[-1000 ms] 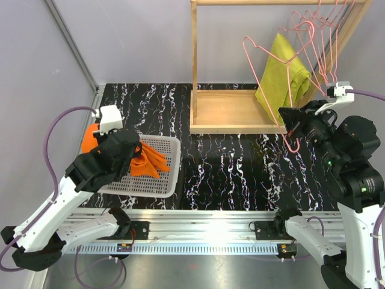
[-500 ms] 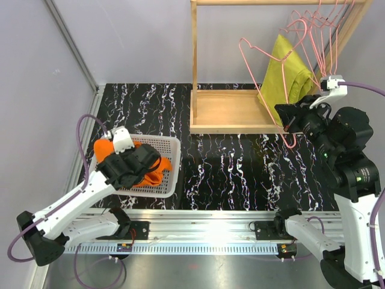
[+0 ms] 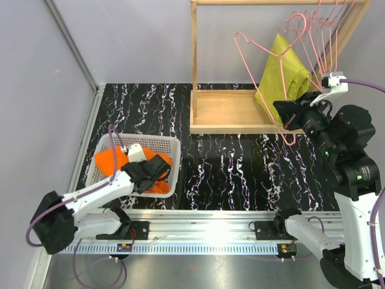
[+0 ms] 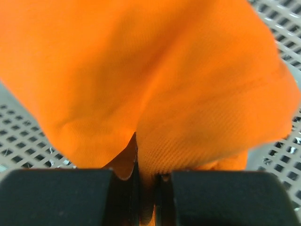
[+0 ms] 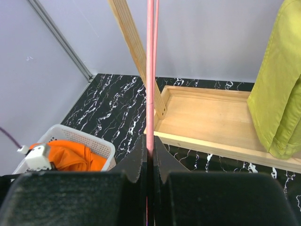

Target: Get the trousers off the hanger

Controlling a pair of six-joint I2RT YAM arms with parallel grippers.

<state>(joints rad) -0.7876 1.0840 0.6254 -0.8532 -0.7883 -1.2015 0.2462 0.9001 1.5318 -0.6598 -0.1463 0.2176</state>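
Observation:
Next, I let go of the pink hanger with my right gripper on the rail (image 3: 267, 49) between the wooden post and the yellow-green garment.
The orange trousers (image 3: 106, 160) lie bunched in the white mesh basket (image 3: 162, 139) at the left. My left gripper (image 3: 160, 167) is low over the basket's near right part. In the left wrist view it (image 4: 148, 176) is shut on a fold of the trousers (image 4: 155, 70) just above the basket mesh (image 4: 277, 155). The bare pink hanger (image 3: 242, 60) hangs tilted in the air in front of the wooden rack. My right gripper (image 3: 280, 108) holds it low on the frame. The right wrist view shows this gripper (image 5: 150, 148) shut on the hanger's wire (image 5: 150, 70).
A wooden rack (image 3: 194, 60) with a tray base (image 3: 231, 111) stands at the back. A yellow-green garment (image 3: 283, 78) and several other pink hangers (image 3: 325, 36) hang from its rail, close to my right arm. Grey walls close in the left and back sides.
My left arm has dropped and pulled toward the near edge, bringing the trousers down into the basket. My right gripper has lifted the hanger slightly up and to the left.

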